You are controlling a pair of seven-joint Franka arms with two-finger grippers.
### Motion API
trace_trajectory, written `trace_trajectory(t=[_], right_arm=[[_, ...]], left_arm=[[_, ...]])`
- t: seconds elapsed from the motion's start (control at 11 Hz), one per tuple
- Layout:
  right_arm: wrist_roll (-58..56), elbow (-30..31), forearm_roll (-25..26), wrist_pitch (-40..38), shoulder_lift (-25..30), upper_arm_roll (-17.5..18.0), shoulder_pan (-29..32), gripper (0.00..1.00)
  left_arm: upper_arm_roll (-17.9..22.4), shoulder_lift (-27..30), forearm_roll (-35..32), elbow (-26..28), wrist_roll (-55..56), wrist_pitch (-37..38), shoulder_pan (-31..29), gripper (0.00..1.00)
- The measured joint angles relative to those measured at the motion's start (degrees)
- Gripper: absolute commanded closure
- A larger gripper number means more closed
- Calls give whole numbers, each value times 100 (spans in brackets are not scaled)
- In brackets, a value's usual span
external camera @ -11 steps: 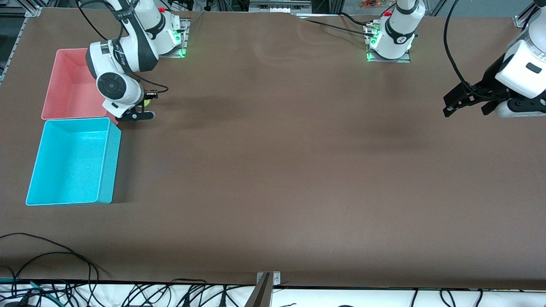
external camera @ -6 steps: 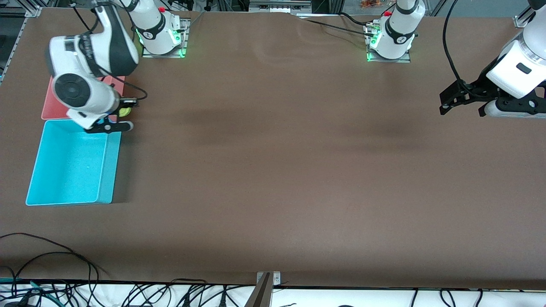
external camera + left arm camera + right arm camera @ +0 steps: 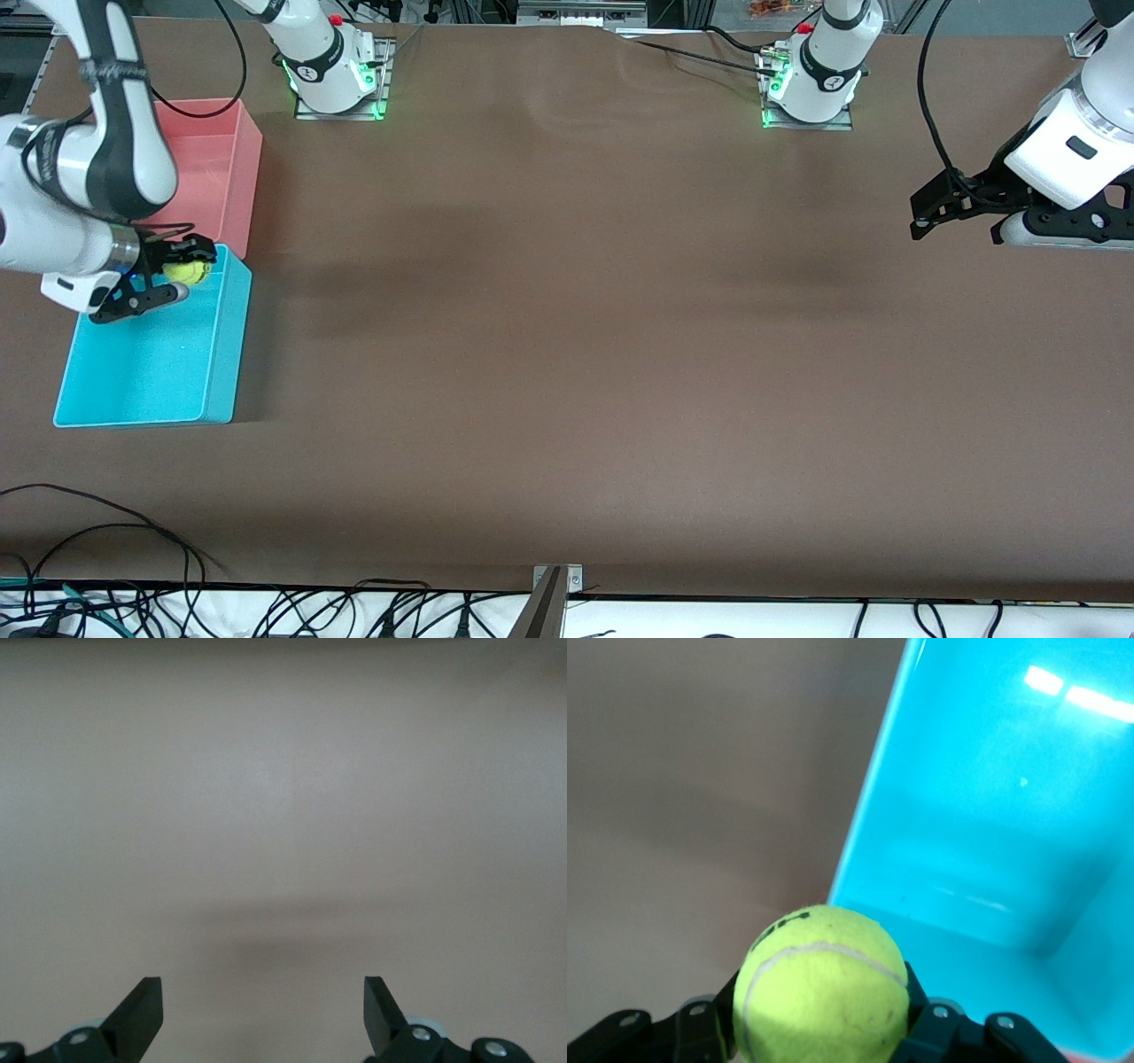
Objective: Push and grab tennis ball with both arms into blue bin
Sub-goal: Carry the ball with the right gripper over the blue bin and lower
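Note:
I should let go of the tennis ball with my right gripper inside the blue bin, at the end [image 3: 198,291] [image 3: 921,879] next to the pink tub.
My right gripper [image 3: 182,276] is shut on the yellow-green tennis ball [image 3: 186,271] and holds it in the air over the blue bin [image 3: 221,354], near the bin's end that meets the pink tub. In the right wrist view the ball [image 3: 821,985] sits between the black fingers, with the bin's cyan inside [image 3: 992,815] below it. My left gripper [image 3: 921,220] is open and empty, held above bare table at the left arm's end; its two fingertips [image 3: 142,1014] show wide apart in the left wrist view.
A pink tub [image 3: 239,159] stands against the blue bin, farther from the front camera. Both arm bases [image 3: 332,75] are at the table's back edge. Cables [image 3: 106,532] lie along the front edge.
My right gripper has lifted the tennis ball from beside the pink tub and carried it over the blue bin. The left gripper has shifted only slightly.

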State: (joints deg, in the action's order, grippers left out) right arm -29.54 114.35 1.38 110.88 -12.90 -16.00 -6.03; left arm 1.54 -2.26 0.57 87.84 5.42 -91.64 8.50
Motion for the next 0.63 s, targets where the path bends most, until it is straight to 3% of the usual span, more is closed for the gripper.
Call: trace_trajectory(t=[0.36, 0.63], right_arm=[[-1694, -653, -1052, 36, -1111, -47, 645, 63], [-2370, -724, -1227, 31, -1347, -119, 730, 60]], left_arm=[[2, -43, 0, 1, -1, 8, 2, 0], [-4, -66, 0, 2, -2, 13, 4, 0]])
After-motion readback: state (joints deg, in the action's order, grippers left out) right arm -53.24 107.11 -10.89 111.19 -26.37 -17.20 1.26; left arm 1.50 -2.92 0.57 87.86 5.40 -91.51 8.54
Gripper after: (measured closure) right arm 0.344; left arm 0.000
